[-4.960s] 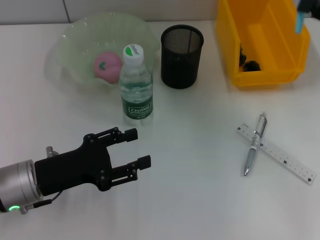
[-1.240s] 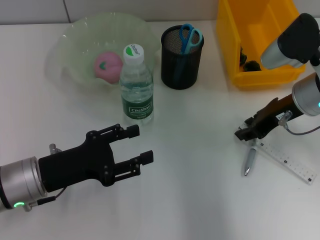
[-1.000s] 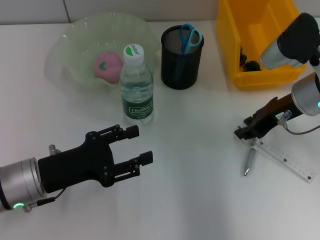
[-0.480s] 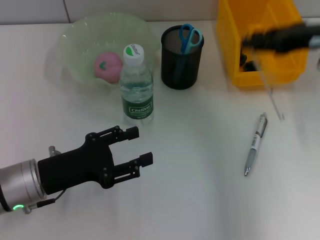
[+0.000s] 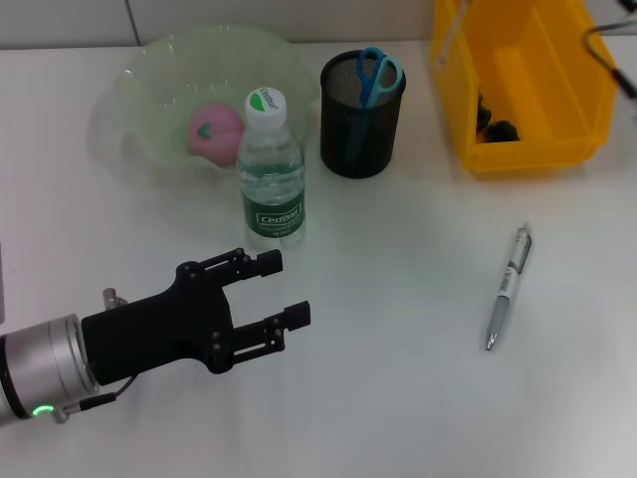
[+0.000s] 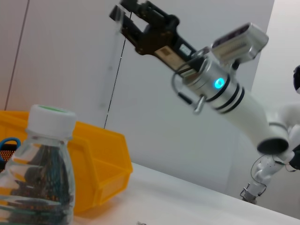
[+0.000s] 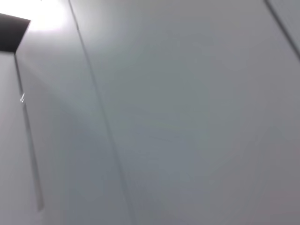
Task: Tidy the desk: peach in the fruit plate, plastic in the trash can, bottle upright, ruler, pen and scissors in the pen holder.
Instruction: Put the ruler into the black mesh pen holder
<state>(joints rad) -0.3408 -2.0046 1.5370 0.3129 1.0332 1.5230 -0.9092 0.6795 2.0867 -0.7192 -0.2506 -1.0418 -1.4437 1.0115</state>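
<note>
The clear ruler will go inside the black mesh pen holder (image 5: 351,79), beside the blue scissors, where I will let go of it with my right gripper.
My left gripper (image 5: 271,291) is open and empty, low over the table in front of the upright water bottle (image 5: 271,169), which also shows in the left wrist view (image 6: 40,178). My right gripper (image 6: 124,14) shows only in the left wrist view, raised high and shut on the clear ruler (image 6: 114,65), which hangs down from it. In the head view the ruler is a faint streak (image 5: 450,32) over the yellow bin's corner. The pen (image 5: 508,289) lies on the table at the right. The blue scissors (image 5: 376,72) stand in the black mesh pen holder (image 5: 360,119). The pink peach (image 5: 214,129) lies in the green plate (image 5: 149,70).
The yellow bin (image 5: 557,149) stands at the back right with dark crumpled pieces (image 5: 498,127) inside. The bottle stands just in front of the plate and left of the pen holder. Open table lies between my left gripper and the pen.
My right gripper took the ruler off the table beside the pen and lifted it up, out of the head view. The pen stays where it lay. My left arm has barely moved.
</note>
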